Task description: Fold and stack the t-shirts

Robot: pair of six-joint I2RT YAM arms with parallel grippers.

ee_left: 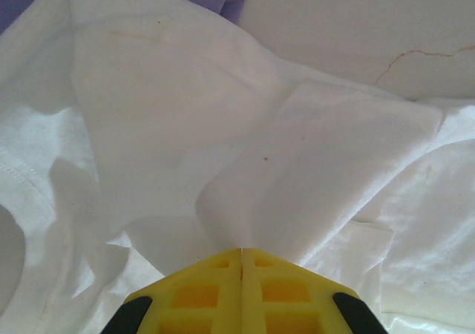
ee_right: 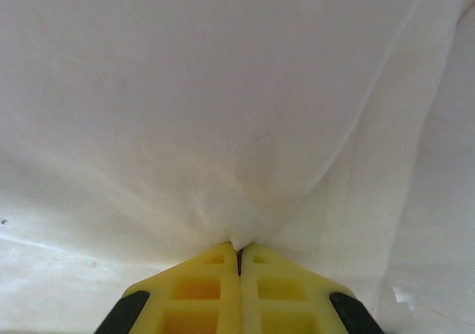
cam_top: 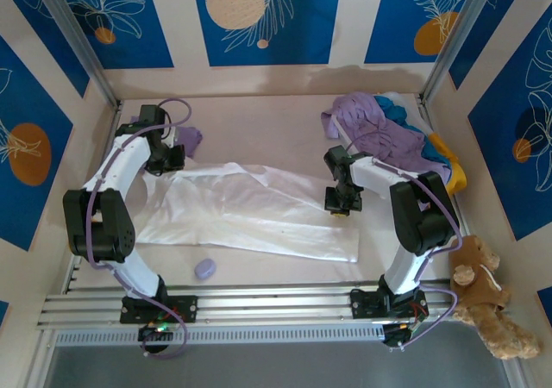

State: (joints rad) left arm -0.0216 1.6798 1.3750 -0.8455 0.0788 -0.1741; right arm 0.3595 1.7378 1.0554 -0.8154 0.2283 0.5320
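Note:
The white t-shirt's far edge bulges outward beside the robot's left gripper, so next the left gripper puts the sleeve down, then grabs that edge nearer the t-shirt's middle (cam_top: 210, 171) and pulls it back toward its base.
A large white t-shirt (cam_top: 250, 207) lies spread across the middle of the table. My left gripper (cam_top: 172, 159) is at its far left corner. In the left wrist view that gripper (ee_left: 241, 251) has its yellow jaws shut on a fold of the white t-shirt (ee_left: 312, 163). My right gripper (cam_top: 342, 205) is down on the shirt's right part. In the right wrist view the right gripper (ee_right: 239, 249) is shut, with the white t-shirt (ee_right: 223, 111) puckering into its jaws. Lavender (cam_top: 379, 134), teal (cam_top: 405, 112) and yellow-orange (cam_top: 455, 177) t-shirts lie heaped at the back right.
A small round lavender blob (cam_top: 205, 268) sits near the front edge, left of centre. A brown teddy bear (cam_top: 487, 297) lies outside the frame at the front right. A bit of purple cloth (cam_top: 191, 138) lies behind the left gripper. Patterned walls enclose the table.

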